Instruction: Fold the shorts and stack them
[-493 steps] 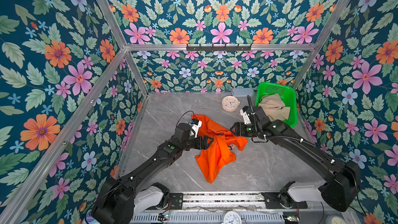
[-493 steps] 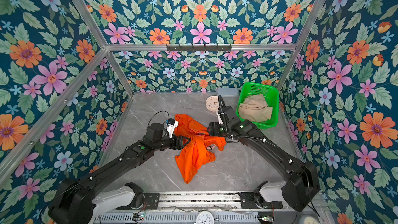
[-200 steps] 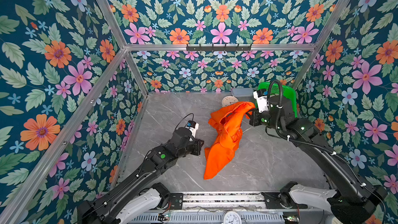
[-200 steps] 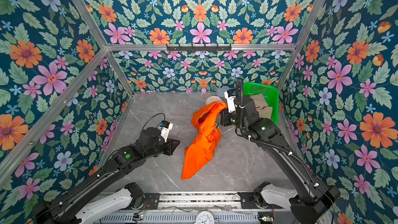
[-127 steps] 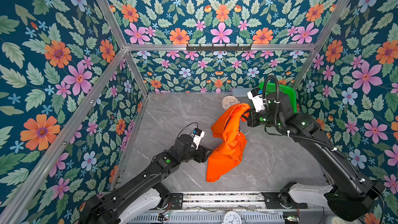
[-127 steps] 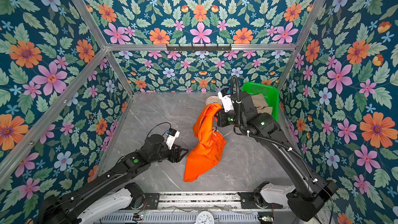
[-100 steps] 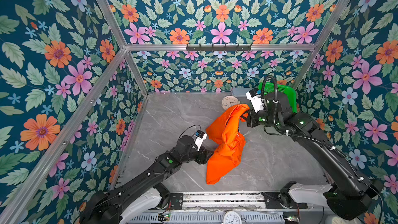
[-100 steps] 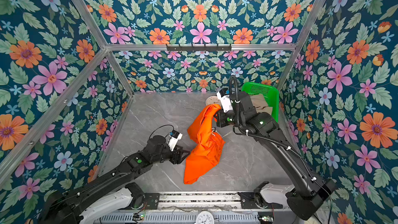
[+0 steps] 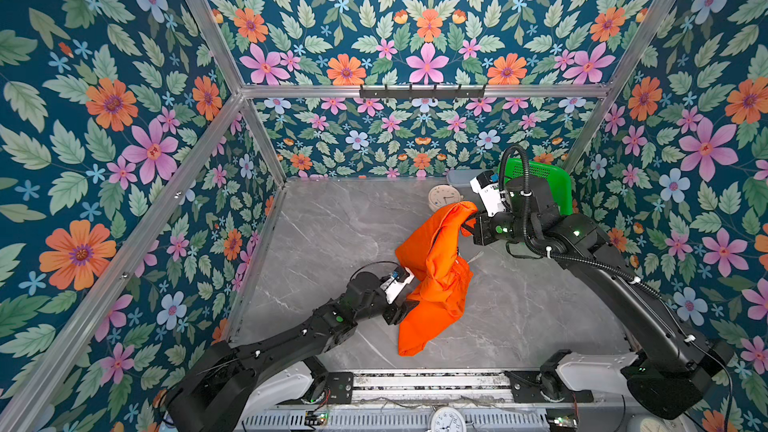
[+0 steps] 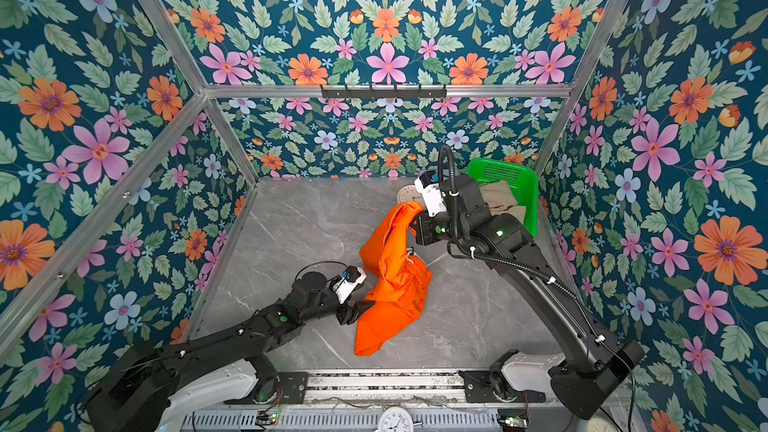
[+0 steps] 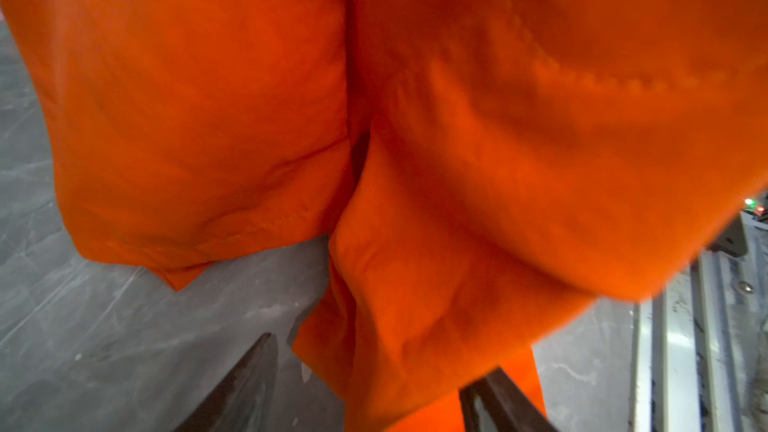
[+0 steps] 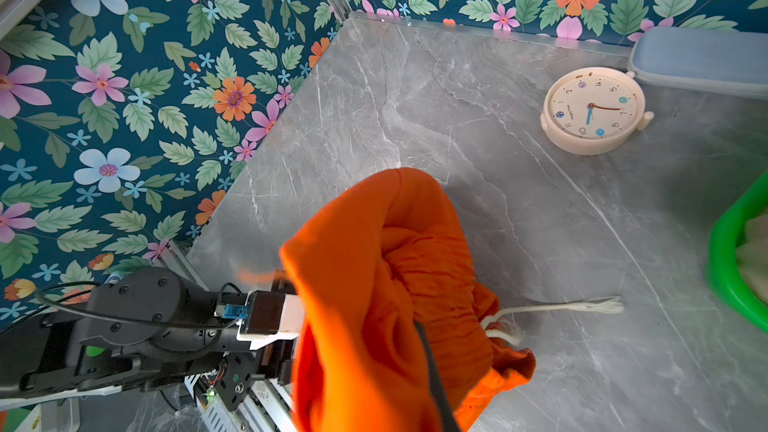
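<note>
Next, my right gripper releases the end of the orange shorts, which now drape down to the table, on the table (image 9: 453,209) (image 12: 612,169) against the front edge of the cream clock.
The orange shorts (image 9: 434,280) hang in a long crumpled drape down to the grey table (image 9: 332,234). My right gripper (image 9: 469,218) is shut on their top end, and the cloth hides most of its jaws in the right wrist view (image 12: 432,409). A white drawstring (image 12: 561,307) trails onto the table. My left gripper (image 9: 405,305) is low at the drape's left side. It stands open, with a lower fold of orange cloth (image 11: 415,243) lying between its fingers (image 11: 249,384). The beige shorts (image 10: 498,201) lie in the green basket (image 10: 523,189).
A round cream clock (image 9: 442,197) lies at the back of the table beside a grey lidded box (image 9: 459,176). The green basket (image 9: 552,184) stands at the back right behind my right arm. Floral walls close three sides, and a metal rail (image 9: 415,384) runs along the front.
My left gripper has opened and moved right and forward until its fingers straddle the hanging cloth. My right gripper has risen with the orange shorts still held.
</note>
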Controlling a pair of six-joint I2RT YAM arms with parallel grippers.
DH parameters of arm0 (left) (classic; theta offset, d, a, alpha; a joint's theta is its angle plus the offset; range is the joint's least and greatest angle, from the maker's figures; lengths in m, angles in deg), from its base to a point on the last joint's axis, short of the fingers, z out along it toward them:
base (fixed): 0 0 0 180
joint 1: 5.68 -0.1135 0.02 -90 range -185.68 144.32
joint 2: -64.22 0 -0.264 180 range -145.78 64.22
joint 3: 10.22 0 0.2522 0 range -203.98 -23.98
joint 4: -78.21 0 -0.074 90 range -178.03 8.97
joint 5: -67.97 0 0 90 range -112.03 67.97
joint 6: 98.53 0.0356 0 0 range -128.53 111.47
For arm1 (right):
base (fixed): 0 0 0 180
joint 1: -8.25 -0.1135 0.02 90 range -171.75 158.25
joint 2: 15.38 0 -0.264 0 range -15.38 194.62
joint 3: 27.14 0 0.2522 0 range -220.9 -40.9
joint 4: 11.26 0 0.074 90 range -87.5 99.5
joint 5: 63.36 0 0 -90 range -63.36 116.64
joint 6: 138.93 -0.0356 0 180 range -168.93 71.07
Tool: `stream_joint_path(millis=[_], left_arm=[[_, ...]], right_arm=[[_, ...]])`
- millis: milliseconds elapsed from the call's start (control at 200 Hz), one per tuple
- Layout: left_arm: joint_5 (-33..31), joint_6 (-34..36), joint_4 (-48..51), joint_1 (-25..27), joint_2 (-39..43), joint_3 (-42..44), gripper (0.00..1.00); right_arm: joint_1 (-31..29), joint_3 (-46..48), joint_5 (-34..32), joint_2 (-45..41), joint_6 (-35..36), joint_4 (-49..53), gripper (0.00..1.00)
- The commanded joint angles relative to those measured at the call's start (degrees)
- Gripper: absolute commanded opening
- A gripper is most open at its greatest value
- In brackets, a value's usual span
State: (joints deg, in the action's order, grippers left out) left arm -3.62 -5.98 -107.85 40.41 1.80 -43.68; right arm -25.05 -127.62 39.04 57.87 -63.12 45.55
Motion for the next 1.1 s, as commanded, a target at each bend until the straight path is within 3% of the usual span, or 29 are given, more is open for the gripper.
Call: stream_joint_path(millis=[0,115,235,450,615,775,945,1030,1095], left_arm=[[1.19,3.22,-8.44,0.53,-2.84,-1.2,0.54],[1.94,2.82,-6.19,1.12,-3.08,-3.68,0.2],[-1.38,1.62,3.63,1.3,2.81,-6.18,0.05],[-7.3,1.14,25.76,1.46,20.19,-15.19,0.03],[-13.62,1.32,39.56,1.46,24.45,-24.29,0.01],[-22.21,0.62,46.49,1.41,19.52,-33.32,0.01],[-29.23,3.15,48.22,1.0,7.97,-37.17,0.02],[-26.55,2.91,45.09,-2.27,1.26,-35.78,0.03],[-20.45,0.61,41.05,-7.92,-3.94,-34.62,0.03]], right_arm=[[-0.02,-0.51,1.31,-0.08,0.48,-1.09,0.0],[-0.03,-1.93,-0.29,-0.49,0.26,0.97,0.0],[-0.08,-3.05,-1.84,-3.16,0.22,3.24,0.0],[-0.04,-7.0,-2.59,-9.33,0.13,12.78,0.0],[-0.1,-12.53,-0.97,-12.74,-0.99,20.6,0.0],[-0.06,-14.79,4.6,-12.97,-3.55,19.05,0.0],[0.59,-9.6,1.1,-7.02,-4.44,15.69,0.0],[3.93,-6.31,3.58,-1.32,-4.48,12.68,0.0],[6.48,-4.54,4.53,3.71,-5.53,9.88,0.0]])
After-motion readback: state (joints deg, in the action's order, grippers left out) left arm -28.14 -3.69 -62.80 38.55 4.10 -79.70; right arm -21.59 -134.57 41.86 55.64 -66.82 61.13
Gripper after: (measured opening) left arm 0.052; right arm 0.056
